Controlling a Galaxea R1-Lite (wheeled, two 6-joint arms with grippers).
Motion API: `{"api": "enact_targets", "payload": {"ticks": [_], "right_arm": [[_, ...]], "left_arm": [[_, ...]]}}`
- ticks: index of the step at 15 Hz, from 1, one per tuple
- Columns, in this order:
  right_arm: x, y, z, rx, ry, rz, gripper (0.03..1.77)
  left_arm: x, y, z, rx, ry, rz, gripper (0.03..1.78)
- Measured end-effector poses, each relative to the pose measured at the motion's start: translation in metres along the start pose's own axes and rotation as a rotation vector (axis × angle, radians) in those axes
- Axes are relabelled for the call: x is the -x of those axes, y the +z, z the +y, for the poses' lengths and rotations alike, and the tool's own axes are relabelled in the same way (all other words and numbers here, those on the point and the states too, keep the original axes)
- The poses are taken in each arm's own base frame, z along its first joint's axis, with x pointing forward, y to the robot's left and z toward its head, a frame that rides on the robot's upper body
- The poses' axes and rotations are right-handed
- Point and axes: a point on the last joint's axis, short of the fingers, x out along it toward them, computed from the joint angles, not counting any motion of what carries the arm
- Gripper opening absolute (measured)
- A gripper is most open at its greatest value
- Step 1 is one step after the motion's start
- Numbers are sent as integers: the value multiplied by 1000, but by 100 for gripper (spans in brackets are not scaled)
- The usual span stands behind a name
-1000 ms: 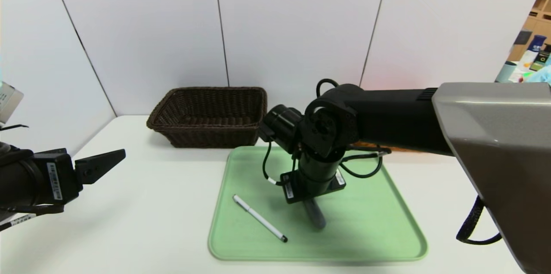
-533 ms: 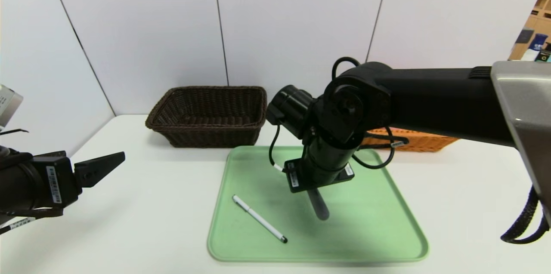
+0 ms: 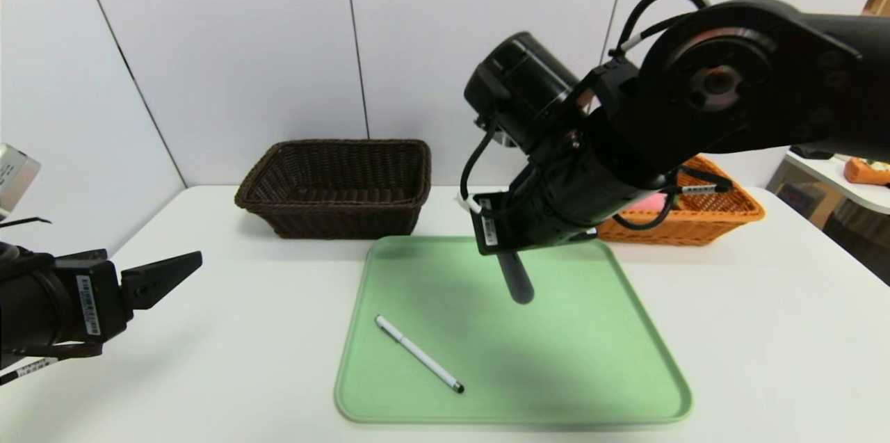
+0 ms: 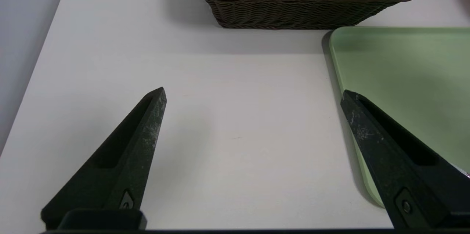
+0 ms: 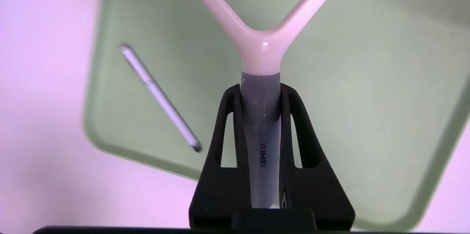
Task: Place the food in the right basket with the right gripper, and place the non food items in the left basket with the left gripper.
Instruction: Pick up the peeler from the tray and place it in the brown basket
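Next, my right gripper releases the Y-shaped peeler inside the dark brown basket (image 3: 359, 197), close behind the basket's front side.
My right gripper (image 5: 260, 89) is shut on the grey handle of the Y-shaped peeler (image 5: 261, 46), whose white head points away from the wrist. It hangs above the green tray (image 3: 626, 373), and the handle's end (image 3: 516, 283) pokes out below the wrist. The slim white pen (image 3: 419, 352) lies on the tray's near left part. A patch of pink, the food (image 3: 650, 202), shows inside the orange-tan right basket (image 3: 702, 220) behind the arm. The dark brown left basket (image 3: 334, 182) stands at the back. My left gripper (image 4: 253, 92) is open over bare table left of the tray.
The white table (image 3: 243, 332) meets a white wall at the back. The right arm (image 3: 695, 102) reaches across above the tray's far right corner and hides part of the orange-tan basket. A side table with objects (image 3: 862, 172) shows at the far right.
The right arm has risen and swung back to the right, lifting the peeler off the tray. The orange-tan basket has come into view. The left arm has not moved.
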Motion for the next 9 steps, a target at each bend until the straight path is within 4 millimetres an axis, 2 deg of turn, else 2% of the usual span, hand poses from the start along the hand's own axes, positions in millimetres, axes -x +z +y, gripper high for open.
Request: {"api": "enact_targets", "payload": {"ticks": [3, 5, 7, 9], "right_arm": [[16, 18, 8, 13, 99, -195, 24], [16, 32, 19, 32, 164, -348, 24], [2, 48, 31, 67, 201, -503, 24], [-22, 59, 40, 92, 216, -616, 24]], "left_arm": [[-1, 0, 0, -6, 1, 3, 169], [-1, 0, 0, -6, 1, 4, 169], [-1, -1, 0, -6, 1, 6, 169], [0, -1, 0, -7, 2, 7, 169]]}}
